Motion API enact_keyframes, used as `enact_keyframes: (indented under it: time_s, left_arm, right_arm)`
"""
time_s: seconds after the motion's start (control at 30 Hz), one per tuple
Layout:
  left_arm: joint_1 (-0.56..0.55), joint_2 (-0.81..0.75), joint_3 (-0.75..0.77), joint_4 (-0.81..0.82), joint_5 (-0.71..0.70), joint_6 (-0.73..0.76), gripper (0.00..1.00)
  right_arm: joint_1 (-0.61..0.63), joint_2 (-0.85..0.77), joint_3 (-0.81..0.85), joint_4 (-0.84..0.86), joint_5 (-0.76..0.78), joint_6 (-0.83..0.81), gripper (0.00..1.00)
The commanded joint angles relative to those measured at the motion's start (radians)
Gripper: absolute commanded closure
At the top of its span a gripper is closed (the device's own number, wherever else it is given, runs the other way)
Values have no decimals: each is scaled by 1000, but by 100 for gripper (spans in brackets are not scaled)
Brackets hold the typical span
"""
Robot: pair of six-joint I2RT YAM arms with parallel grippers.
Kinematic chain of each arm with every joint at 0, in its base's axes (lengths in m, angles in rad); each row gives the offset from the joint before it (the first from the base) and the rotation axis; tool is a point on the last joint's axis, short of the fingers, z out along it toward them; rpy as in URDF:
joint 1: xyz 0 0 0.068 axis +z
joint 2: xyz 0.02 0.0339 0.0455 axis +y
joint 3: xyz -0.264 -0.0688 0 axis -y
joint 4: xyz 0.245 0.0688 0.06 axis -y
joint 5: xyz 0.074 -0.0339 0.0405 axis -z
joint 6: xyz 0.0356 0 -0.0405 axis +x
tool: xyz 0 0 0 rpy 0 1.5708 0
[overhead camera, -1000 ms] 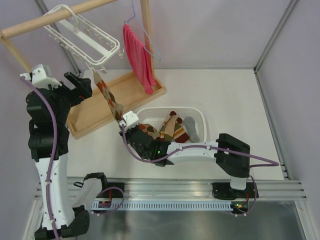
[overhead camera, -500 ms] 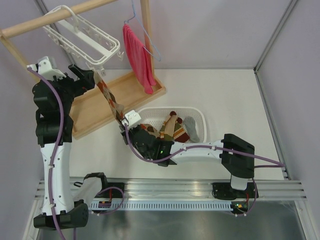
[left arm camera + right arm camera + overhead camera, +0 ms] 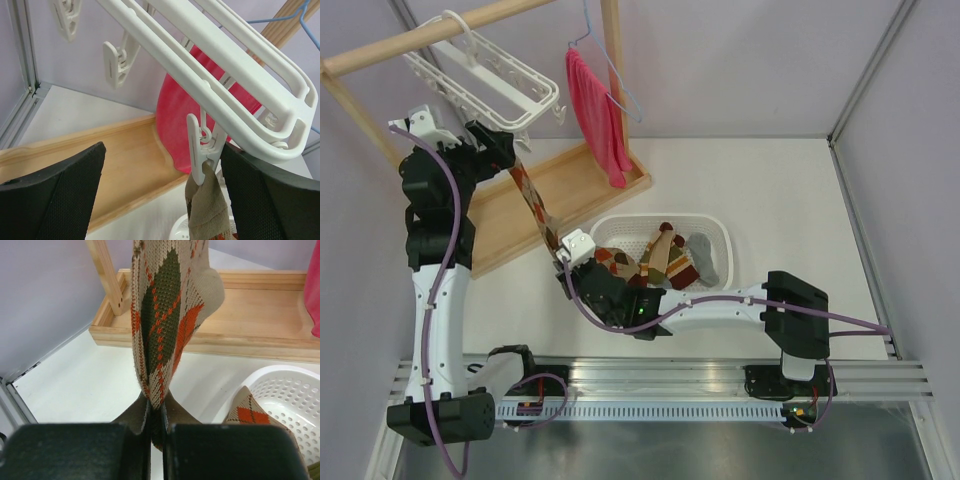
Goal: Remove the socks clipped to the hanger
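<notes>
The robot's right gripper should release the argyle sock in the white basket, on the striped sock (image 3: pixel 688 274) next to the grey sock.
The white hanger (image 3: pixel 485 75) hangs from the wooden rail; its frame (image 3: pixel 225 65) fills the top of the left wrist view. One clip (image 3: pixel 200 155) still pinches the cuff of an argyle sock (image 3: pixel 535 200) (image 3: pixel 207 210). That sock stretches taut down to my right gripper (image 3: pixel 570 250) (image 3: pixel 157 427), which is shut on its lower end (image 3: pixel 162 315). My left gripper (image 3: pixel 505 150) (image 3: pixel 162 155) is open, with the clip between its fingers, close to the right finger (image 3: pixel 270 195). More socks (image 3: pixel 665 255) lie in the white basket (image 3: pixel 720 235).
A red cloth (image 3: pixel 595 110) (image 3: pixel 175 115) hangs on a thin blue wire hanger (image 3: pixel 610 70) beside the white one. The rack's wooden base tray (image 3: pixel 570 185) lies below it. The basket's rim (image 3: pixel 280 390) is just right of my right gripper.
My left arm has swung right toward the hanger, bringing its open fingers around the clip that holds the sock. My right gripper has kept its hold and shifted only slightly.
</notes>
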Motion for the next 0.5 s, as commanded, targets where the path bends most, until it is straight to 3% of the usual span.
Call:
enact_keyframes:
  time_s: [0.0,0.2,0.47]
  left_arm:
    - [-1,0,-18,115,24,12,4]
    - [-1,-4,-44,187,25,10,10]
    - [-1,-26,-83,282,68,-39,32]
  right_arm:
    - [23,-24,47,-35,-3,-12,99]
    - [35,-16,64,-49,6,-17,99]
    - [46,-11,74,-66,20,-29,99]
